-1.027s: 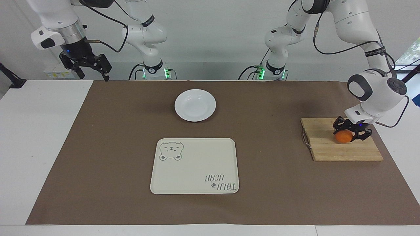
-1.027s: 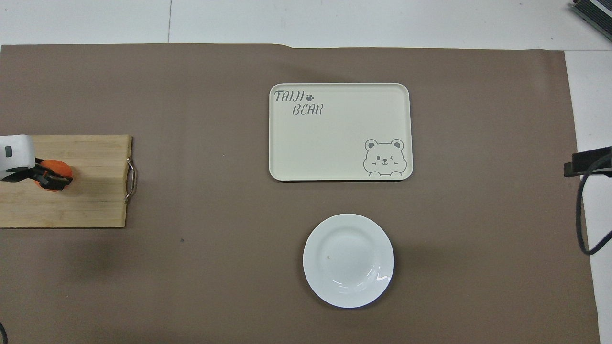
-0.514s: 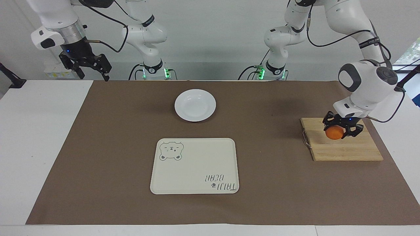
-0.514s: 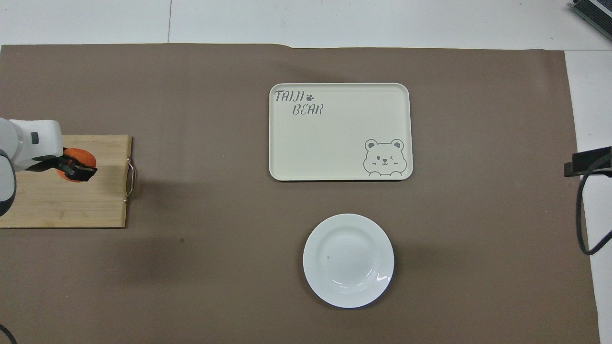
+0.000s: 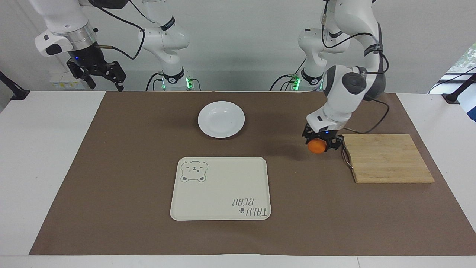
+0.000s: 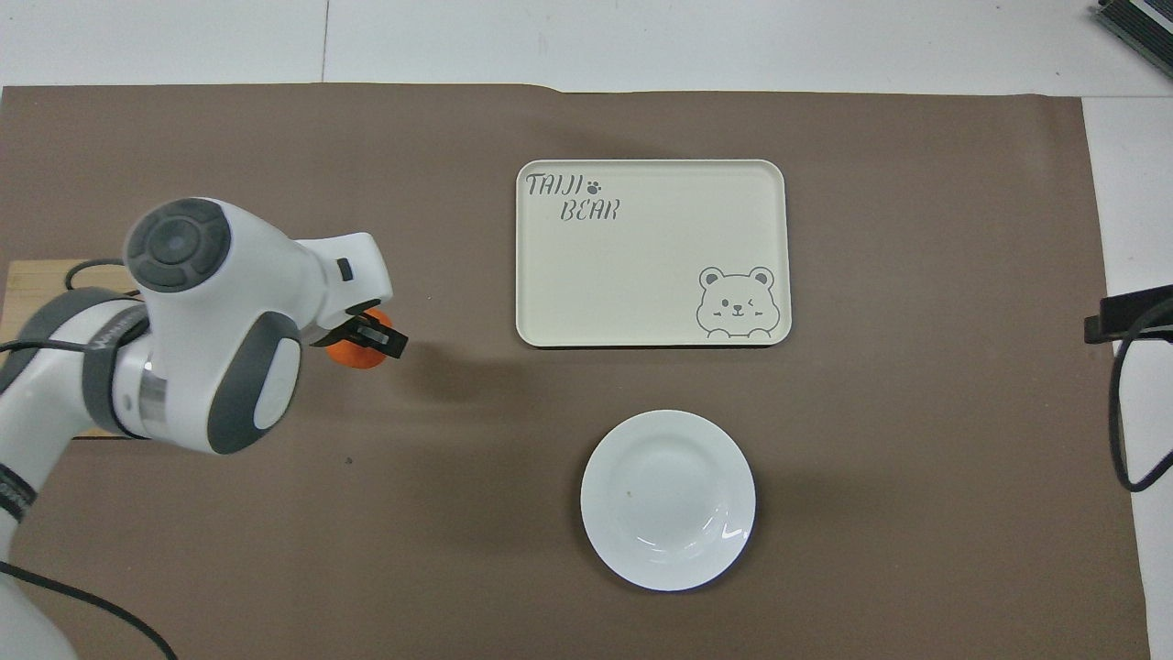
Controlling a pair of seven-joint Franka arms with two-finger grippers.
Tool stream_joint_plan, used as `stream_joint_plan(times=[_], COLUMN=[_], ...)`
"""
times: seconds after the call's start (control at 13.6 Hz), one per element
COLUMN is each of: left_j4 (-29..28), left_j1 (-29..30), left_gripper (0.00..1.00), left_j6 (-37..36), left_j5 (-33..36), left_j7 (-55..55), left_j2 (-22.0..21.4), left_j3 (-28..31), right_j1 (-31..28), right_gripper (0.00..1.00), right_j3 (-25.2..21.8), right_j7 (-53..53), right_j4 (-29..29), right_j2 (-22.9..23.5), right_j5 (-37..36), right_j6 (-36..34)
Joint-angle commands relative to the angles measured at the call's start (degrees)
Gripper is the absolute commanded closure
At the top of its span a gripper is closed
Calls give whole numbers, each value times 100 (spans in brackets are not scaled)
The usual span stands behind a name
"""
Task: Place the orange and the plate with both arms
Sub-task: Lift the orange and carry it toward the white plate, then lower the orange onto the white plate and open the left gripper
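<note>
I will let go of the orange with my left gripper on the white plate (image 6: 663, 485), near its middle, a little toward the cream tray.
My left gripper (image 5: 317, 143) is shut on the orange (image 5: 317, 146) and holds it in the air over the brown mat, between the wooden board (image 5: 386, 157) and the cream tray (image 5: 221, 188). In the overhead view the orange (image 6: 359, 346) shows under the left gripper (image 6: 365, 337). The white plate (image 5: 221, 119) lies on the mat, nearer to the robots than the tray; it also shows in the overhead view (image 6: 668, 499). My right gripper (image 5: 106, 80) is open and waits raised at the right arm's end of the table.
The wooden board with a metal handle lies at the left arm's end; my left arm hides most of it in the overhead view. The cream tray (image 6: 651, 252) with bear drawing lies mid-table. A brown mat (image 5: 130, 167) covers the table.
My left gripper has lifted the orange off the wooden board and carried it toward the middle of the table, past the board's handle. The right arm has not moved.
</note>
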Motion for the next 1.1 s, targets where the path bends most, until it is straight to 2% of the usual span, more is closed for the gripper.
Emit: stream_joint_plan(times=[0.0, 0.15, 0.29, 0.44, 0.66, 0.95, 1.03], left_j4=[-114, -114, -123, -114, -70, -44, -44], left_j1=[-969, -1638, -2306, -2720, -3160, -3258, -3293], left_gripper=[100, 100, 100, 100, 100, 100, 71], left_j6=[271, 324, 692, 868, 1186, 1309, 1309], left_j5=[-15, -15, -59, -129, -568, -875, -981], left_j7=[-1308, -2336, -2936, -3464, -3562, -3537, -3563], left_j2=[-104, -113, 18, 80, 335, 695, 704], left_j3=[130, 104, 104, 86, 86, -45, -63], right_j1=[-40, -40, -31, -40, -40, -40, -40], right_gripper=[0, 0, 0, 0, 0, 0, 0], right_j3=[-16, 10, 10, 19, 19, 19, 19], right_j7=[-101, -101, -119, -206, -408, -409, -409], right_j4=[-29, -3, -46, -64, -73, -81, -81], right_j2=[-73, -73, -90, -117, -126, -135, -135], right_j5=[-6, -6, -15, -7, -6, -6, -6], right_j6=[-71, -28, -53, 25, 17, -1, -9])
